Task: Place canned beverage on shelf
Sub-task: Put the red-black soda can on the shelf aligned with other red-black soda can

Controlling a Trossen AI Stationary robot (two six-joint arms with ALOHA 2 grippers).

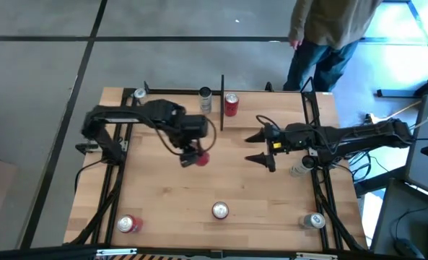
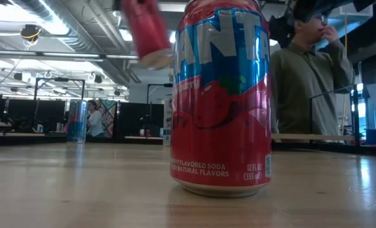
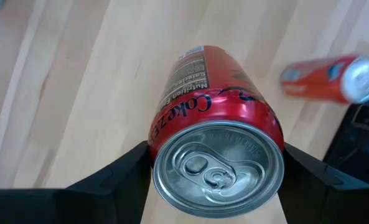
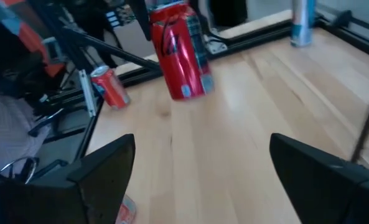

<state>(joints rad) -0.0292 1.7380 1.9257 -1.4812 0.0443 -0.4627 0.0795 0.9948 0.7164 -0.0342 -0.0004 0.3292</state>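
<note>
I should let go of the Coke Zero can with my left gripper on the bare tabletop straight (image 1: 220, 171) behind the Fanta can.
My left gripper (image 1: 192, 153) is shut on a red Coke Zero can (image 1: 201, 159) over the middle of the table. The can also shows in the left wrist view (image 3: 203, 106), the right wrist view (image 4: 181, 53) and at the top of the low view (image 2: 146, 31). The shelf (image 1: 177, 92) runs along the far edge, with a thin upright black panel (image 1: 222, 101). A dark can (image 1: 205, 98) stands left of the panel and a red can (image 1: 232, 105) right of it. My right gripper (image 1: 260, 148) is open and empty, right of the held can. My left gripper pinches the Coke Zero can's side wall near its top end (image 3: 165, 140) between its two fingers (image 3: 131, 165), one on each side. The fingers come from above and lie along the can. The can hangs tilted, its bottom (image 4: 190, 92) clear of the table.
A red Fanta can (image 1: 219, 211) stands near the front edge and fills the low view (image 2: 222, 101). A red can (image 1: 129, 224) and a silver can (image 1: 315, 220) stand at the front corners. Others are at the far left (image 1: 140, 94) and under my right arm. A person (image 1: 329, 36) stands behind the table.
</note>
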